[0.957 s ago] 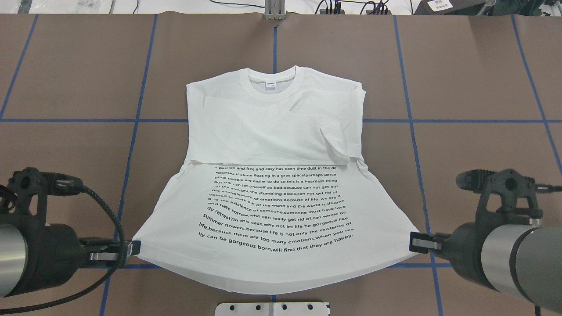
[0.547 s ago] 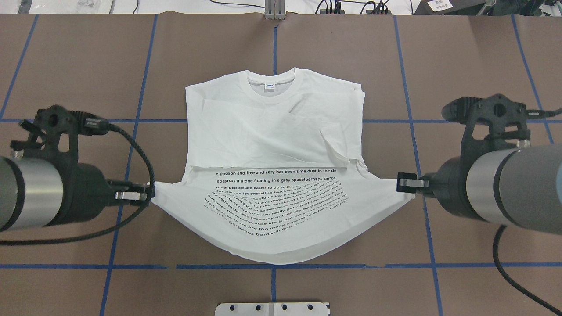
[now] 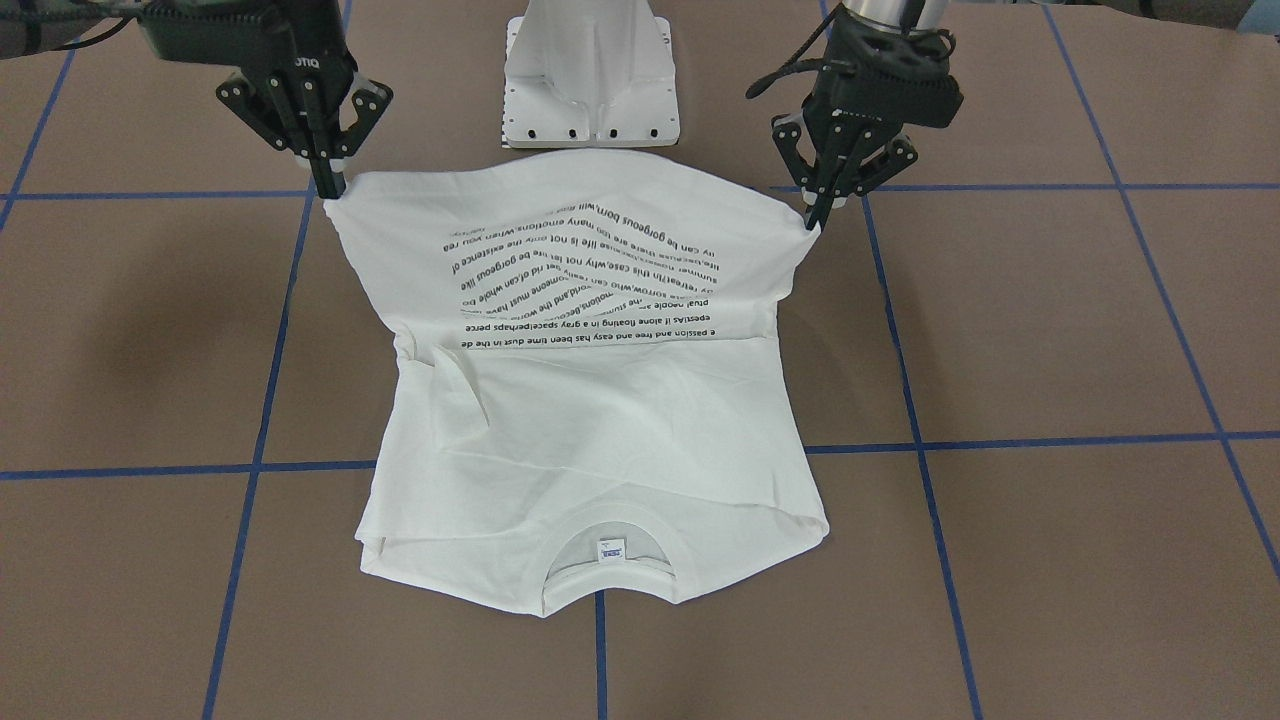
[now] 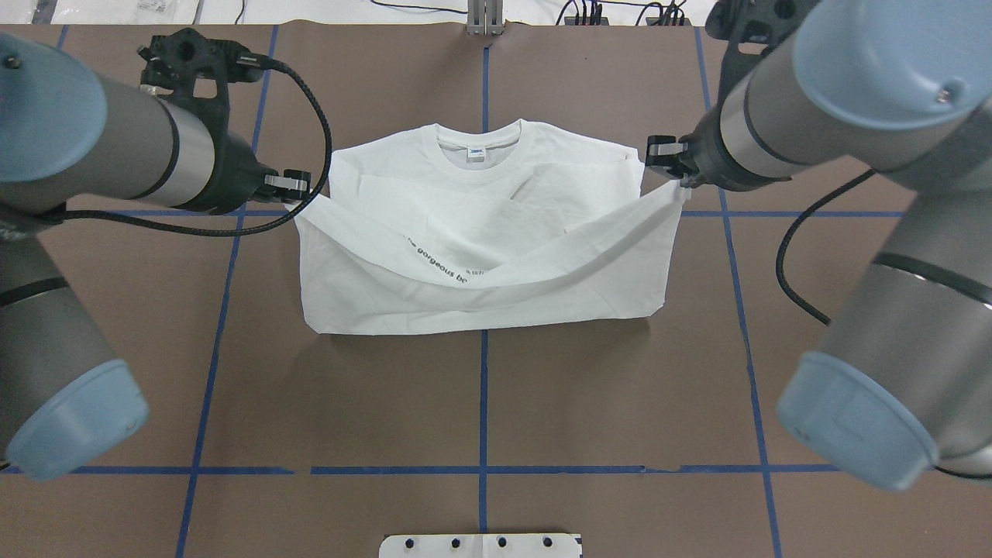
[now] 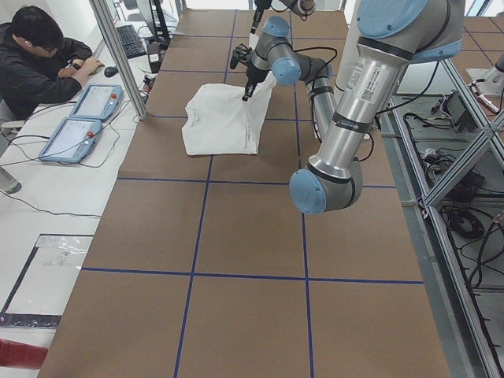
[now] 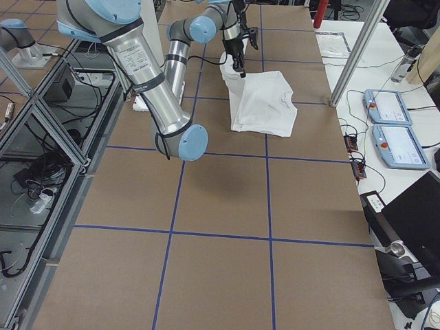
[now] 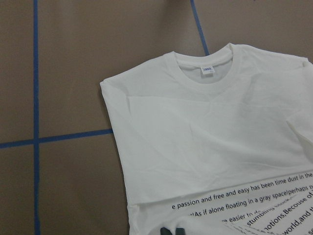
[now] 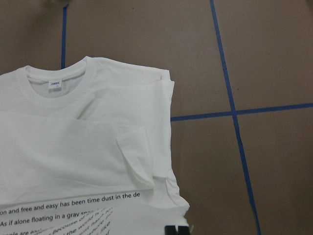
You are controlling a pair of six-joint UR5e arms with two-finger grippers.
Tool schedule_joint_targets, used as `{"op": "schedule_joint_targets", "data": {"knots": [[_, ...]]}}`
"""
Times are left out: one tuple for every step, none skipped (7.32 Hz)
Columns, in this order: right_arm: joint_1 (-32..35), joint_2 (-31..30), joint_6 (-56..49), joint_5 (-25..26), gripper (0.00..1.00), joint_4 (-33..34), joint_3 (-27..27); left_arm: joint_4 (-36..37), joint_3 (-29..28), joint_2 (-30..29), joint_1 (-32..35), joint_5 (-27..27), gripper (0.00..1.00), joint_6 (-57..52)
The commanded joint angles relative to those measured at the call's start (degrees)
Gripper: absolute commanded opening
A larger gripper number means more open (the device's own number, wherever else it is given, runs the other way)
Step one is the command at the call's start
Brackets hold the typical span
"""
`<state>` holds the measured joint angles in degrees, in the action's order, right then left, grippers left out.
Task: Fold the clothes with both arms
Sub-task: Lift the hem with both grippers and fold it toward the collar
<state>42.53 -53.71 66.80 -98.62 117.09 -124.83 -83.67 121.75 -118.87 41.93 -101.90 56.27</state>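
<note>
Next, my left gripper releases the hem corner, now raised above the chest, on the white shirt's outer shoulder corner (image 3: 822,526) (image 7: 103,85), level with the collar.
The white shirt (image 4: 480,302) lies on the brown table with its collar (image 4: 477,143) at the far side and the sleeves folded in. Its hem is raised and sags between the two arms, hanging above the chest. My left gripper (image 4: 302,190) is shut on the hem's left corner. Opposite it, my right gripper (image 4: 673,177) is shut on the right corner. In the front-facing view the left gripper (image 3: 812,218) and right gripper (image 3: 333,188) point down, the printed text (image 3: 590,270) stretched between them. Both wrist views look down on the collar (image 7: 210,73) (image 8: 54,85).
The white pedestal base (image 3: 590,70) stands at the robot's side of the table. Blue tape lines (image 4: 482,403) cross the brown cover. A person (image 5: 35,55) sits at a side desk with tablets (image 5: 75,130) beyond the far edge. Cables (image 4: 310,116) trail from the wrists.
Both grippers have carried the hem corners away from the robot toward the collar. The lower half now folds over the upper half, and most of the printed text has turned out of the overhead view.
</note>
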Motion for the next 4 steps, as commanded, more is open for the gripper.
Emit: {"op": "schedule_joint_targets", "data": {"knots": [[3.4, 1.3, -3.1, 0.1, 0.0, -9.4, 12.0, -10.0, -11.2, -1.5, 1.9, 0.2, 0.0, -0.5], [4.3, 3.2, -4.7, 0.3, 0.0, -9.8, 16.6, -14.8, -16.9, -2.5, 2.7, 0.3, 0.0, -0.6], [4.5, 4.8, -4.7, 0.4, 0.0, -13.4, 22.2, -20.0, -22.8, -3.9, 3.0, 0.4, 0.0, -0.6], [4.5, 5.1, -4.7, 0.5, 0.0, -18.9, 27.6, -23.0, -27.2, -5.1, 3.4, 0.5, 0.0, -0.6]]}}
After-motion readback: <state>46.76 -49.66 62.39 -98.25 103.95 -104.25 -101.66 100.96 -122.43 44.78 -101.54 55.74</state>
